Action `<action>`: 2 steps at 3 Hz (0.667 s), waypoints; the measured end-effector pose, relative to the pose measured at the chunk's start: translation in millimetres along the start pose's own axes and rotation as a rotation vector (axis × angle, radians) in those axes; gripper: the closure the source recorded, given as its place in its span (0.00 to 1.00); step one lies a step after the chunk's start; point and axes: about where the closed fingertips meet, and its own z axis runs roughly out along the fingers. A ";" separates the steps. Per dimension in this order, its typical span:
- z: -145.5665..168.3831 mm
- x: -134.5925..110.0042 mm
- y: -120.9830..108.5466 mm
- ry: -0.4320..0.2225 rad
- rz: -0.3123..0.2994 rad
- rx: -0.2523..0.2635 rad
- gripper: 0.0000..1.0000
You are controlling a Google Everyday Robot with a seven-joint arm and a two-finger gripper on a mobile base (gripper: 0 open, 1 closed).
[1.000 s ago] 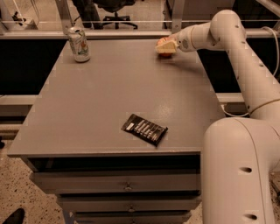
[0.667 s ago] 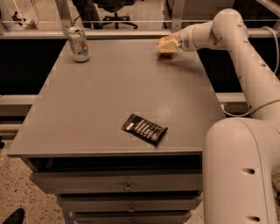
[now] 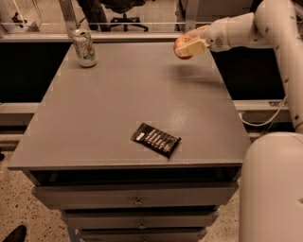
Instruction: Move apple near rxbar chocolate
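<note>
Next, I release the red apple on the grey table (image 3: 177, 119) just behind the rxbar chocolate, toward my arm's side.
My gripper (image 3: 185, 47) is at the far right of the grey table, shut on the red apple (image 3: 181, 46), which it holds above the table top with its shadow below. Only part of the apple shows between the pale fingers (image 3: 191, 48). The rxbar chocolate (image 3: 155, 139), a flat dark wrapper with white lettering, lies near the table's front edge, well in front of the apple and slightly to its left.
An upright white-green drink can (image 3: 84, 47) stands at the far left corner of the table (image 3: 94, 118). Drawers sit under the table top. My white arm and base (image 3: 272, 189) stand along the right side. An office chair (image 3: 123, 9) is behind the table.
The gripper has lifted the apple off the table and carried it a little toward the front. The bar and the can have not moved.
</note>
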 end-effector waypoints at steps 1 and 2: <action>-37.1 -5.8 56.6 -0.079 -0.025 -0.197 1.00; -67.6 -2.5 109.3 -0.134 -0.017 -0.380 1.00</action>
